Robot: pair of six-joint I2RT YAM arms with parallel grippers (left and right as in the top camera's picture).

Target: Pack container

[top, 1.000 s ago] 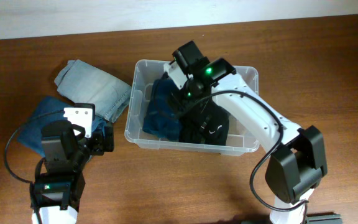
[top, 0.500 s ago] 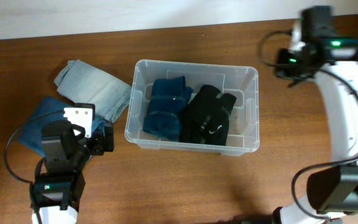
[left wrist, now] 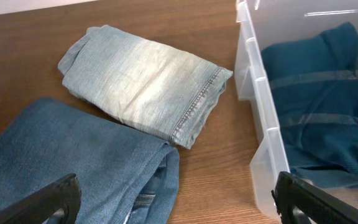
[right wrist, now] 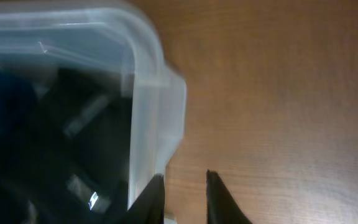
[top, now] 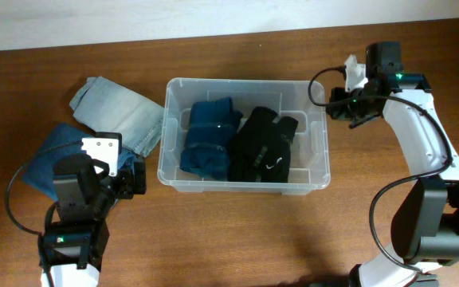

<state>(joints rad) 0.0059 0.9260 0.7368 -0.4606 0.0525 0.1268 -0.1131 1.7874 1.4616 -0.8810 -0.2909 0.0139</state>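
Next, my left gripper grabs the darker blue denim by its outer end (top: 41, 182), the one farthest from the clear plastic container.
The clear plastic container (top: 245, 82) stands mid-table. It holds a folded dark blue garment (top: 205, 139) and a black garment (top: 265, 147). My right gripper (top: 336, 105) is just outside the container's right wall. In the right wrist view that gripper (right wrist: 184, 175) shows a narrow gap with only bare wood in it. Its left finger (right wrist: 155, 196) is against the container's corner rim (right wrist: 157, 81). My left gripper (left wrist: 176, 186) is wide open and holds nothing. It hovers over the edge of a folded blue denim piece (left wrist: 61, 162), left of the container (left wrist: 263, 124).
A folded light-blue pair of jeans (top: 122, 115) lies left of the container, also in the left wrist view (left wrist: 145, 84). The darker blue denim (top: 54, 155) lies under my left arm (top: 78, 199). Bare wooden tabletop (top: 237, 231) runs in front of the container.
My right gripper left the container and moved right to just outside the container's right wall with its jaws nearly closed. The container shifted slightly left. The left arm stayed still.
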